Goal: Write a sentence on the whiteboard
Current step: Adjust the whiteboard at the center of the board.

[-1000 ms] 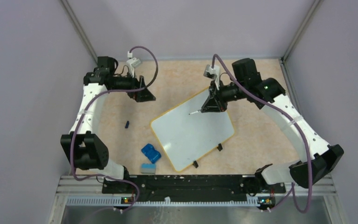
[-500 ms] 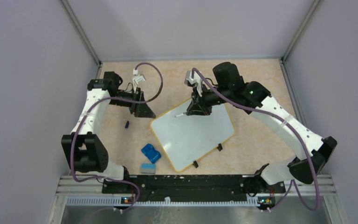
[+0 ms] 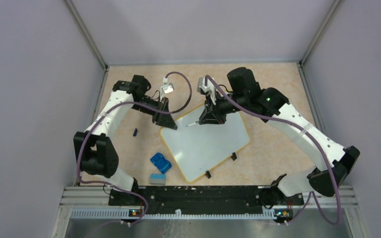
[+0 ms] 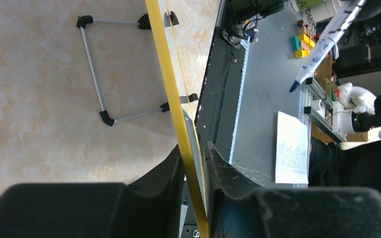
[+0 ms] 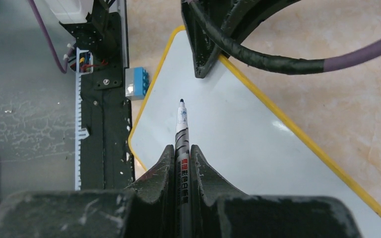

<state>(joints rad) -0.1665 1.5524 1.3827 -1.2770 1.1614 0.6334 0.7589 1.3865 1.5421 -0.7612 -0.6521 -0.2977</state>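
Note:
My left gripper needs to back off and pinch the whiteboard's rim squarely at the whiteboard's corner (image 5: 178,30), because it reaches over the front of the whiteboard and the rim slants through its fingers.
The whiteboard (image 3: 206,144), white with a yellow rim, lies tilted at mid-table. Its face is blank and no sentence is in view. My left gripper (image 3: 171,124) is at the board's far-left corner. In the left wrist view its fingers (image 4: 171,168) press both sides of the yellow rim (image 4: 171,89), so the gripper (image 4: 194,158) is shut on it. My right gripper (image 5: 182,153) is shut on a grey marker (image 5: 182,134). The uncapped blue tip points toward the left corner just over the board's face (image 5: 238,134). From above, the marker (image 3: 193,122) sticks out of the right gripper (image 3: 209,119) over the board's upper left.
A blue eraser (image 3: 160,162), a light blue block (image 3: 157,179) and a small dark blue cap (image 3: 135,132) lie left of the board. Two black clips (image 3: 233,156) sit on its near edge. A wire stand (image 4: 99,69) shows under the board. Grey walls enclose the table.
My left gripper swung right to the board's left corner and closed from wide open onto its rim. The right gripper moved left with the marker, then slowed.

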